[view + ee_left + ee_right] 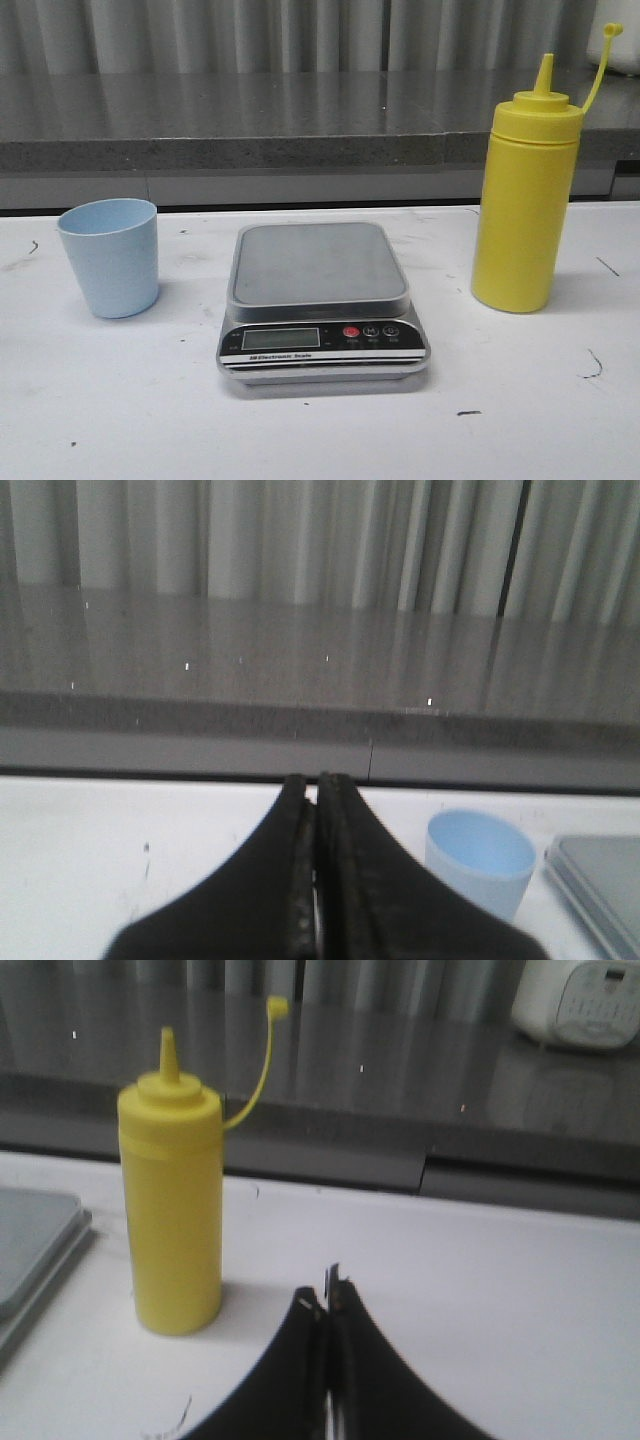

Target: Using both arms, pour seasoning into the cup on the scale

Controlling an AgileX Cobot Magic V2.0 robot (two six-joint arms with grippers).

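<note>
Next, I close my left gripper on the rim of the pale blue cup [70, 213] [432, 830], on the side that faces away from the silver scale.
A pale blue cup [109, 257] stands upright on the white table, left of the silver scale [320, 300], whose steel platform is bare. The yellow seasoning bottle [526, 198] stands upright to the right of the scale, its cap hanging open on the tether. No arm shows in the front view. In the left wrist view my left gripper [316, 780] is shut with nothing in it, and the cup [480, 862] sits beside it, apart, with the scale's corner [600, 880] past it. My right gripper [325, 1300] is shut and empty too, the bottle [172, 1195] standing apart from it.
A grey stone counter [300, 120] runs behind the table under pale curtains. A white appliance [585, 1000] sits on that counter at the far right. The white table [320, 430] carries a few dark scuff marks.
</note>
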